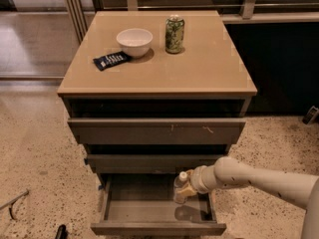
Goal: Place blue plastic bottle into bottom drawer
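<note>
The robot's gripper will release the plastic bottle on the bottom drawer's inside (181, 214), just behind the drawer's front panel.
The bottom drawer (119, 214) is pulled open at the foot of the cabinet, a wide grey-brown box. The clear plastic bottle (181, 185) has a white cap and stands upright just inside the drawer's right half, above its floor. My gripper (186, 189) reaches in from the right on a cream arm and is shut on the bottle's body. The bottle's lower part is partly hidden by the gripper.
The cabinet top (209, 68) holds a white bowl (134, 41), a green patterned can (174, 34) and a dark snack packet (110, 60). Two drawers (154, 131) sit above the open one. Speckled floor surrounds the cabinet; a dark wall stands to the right.
</note>
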You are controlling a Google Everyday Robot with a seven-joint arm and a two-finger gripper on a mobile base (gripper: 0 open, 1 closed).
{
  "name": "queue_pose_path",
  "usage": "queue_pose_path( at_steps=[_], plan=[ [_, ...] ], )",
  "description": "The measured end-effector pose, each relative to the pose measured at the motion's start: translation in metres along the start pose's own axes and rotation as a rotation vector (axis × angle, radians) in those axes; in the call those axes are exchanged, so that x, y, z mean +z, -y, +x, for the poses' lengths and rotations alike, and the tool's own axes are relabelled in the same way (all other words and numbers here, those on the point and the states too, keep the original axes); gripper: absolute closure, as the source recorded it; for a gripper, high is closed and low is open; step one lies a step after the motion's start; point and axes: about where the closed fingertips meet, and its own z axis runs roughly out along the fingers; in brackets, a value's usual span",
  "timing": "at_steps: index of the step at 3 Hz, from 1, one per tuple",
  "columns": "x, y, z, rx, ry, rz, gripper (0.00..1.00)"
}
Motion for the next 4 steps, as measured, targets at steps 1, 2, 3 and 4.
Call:
queue_pose_path(
  at_steps=[1,2,3,4],
  plan=[
    [0.032,0.006,0.029,0.015,-0.006,-0.009,1.00],
    [0.061,0.009,0.054,0.032,0.006,-0.022,1.00],
    [0.083,0.008,0.077,0.048,0.016,-0.035,1.00],
    [0.098,0.007,0.092,0.051,0.022,-0.046,1.00]
  ],
)
